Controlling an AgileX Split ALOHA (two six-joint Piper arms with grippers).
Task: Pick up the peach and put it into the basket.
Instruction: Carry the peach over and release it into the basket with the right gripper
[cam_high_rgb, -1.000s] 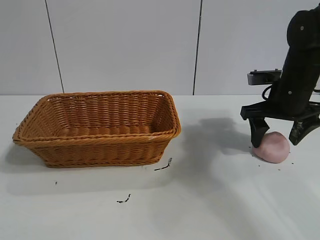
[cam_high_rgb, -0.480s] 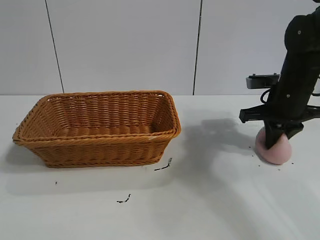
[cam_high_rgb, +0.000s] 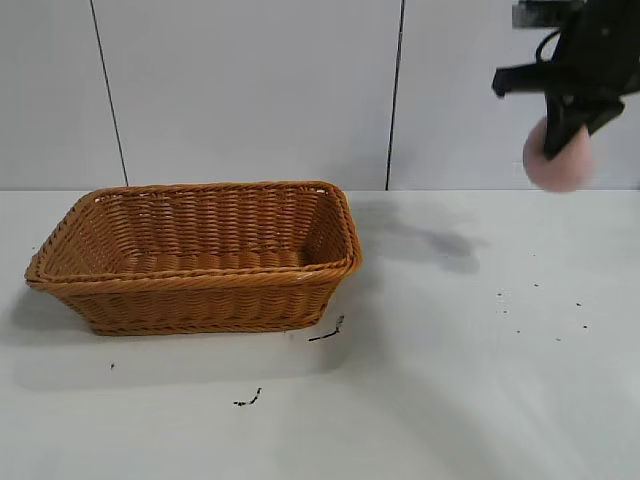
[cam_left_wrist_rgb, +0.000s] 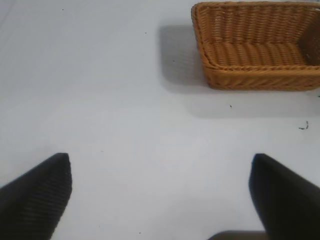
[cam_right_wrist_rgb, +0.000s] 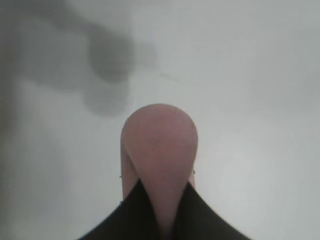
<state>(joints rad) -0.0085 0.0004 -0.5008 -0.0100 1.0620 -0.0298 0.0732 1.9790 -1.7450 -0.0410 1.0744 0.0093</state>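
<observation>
The robot's right gripper should release the peach, now held high above the table, near the middle of the basket's bottom (cam_high_rgb: 230, 254), just behind the basket's front rim.
My right gripper (cam_high_rgb: 562, 140) is shut on the dusty-pink peach (cam_high_rgb: 560, 158) and holds it high above the table at the far right, well to the right of the basket. In the right wrist view the peach (cam_right_wrist_rgb: 160, 150) is squeezed narrow between the two black fingers (cam_right_wrist_rgb: 127, 215). The orange-brown wicker basket (cam_high_rgb: 200, 285) stands empty on the table's left half; it also shows in the left wrist view (cam_left_wrist_rgb: 260, 75). My left gripper (cam_left_wrist_rgb: 160, 172) is open and empty above bare table, off to the side of the basket, out of the exterior view.
Small dark specks and scraps (cam_high_rgb: 327, 333) lie on the white table in front of the basket and at the right where the peach lay. A pale panelled wall stands behind.
My right gripper closed on the peach on the table and has lifted it straight up, high above the table. The basket and left gripper have not moved.
</observation>
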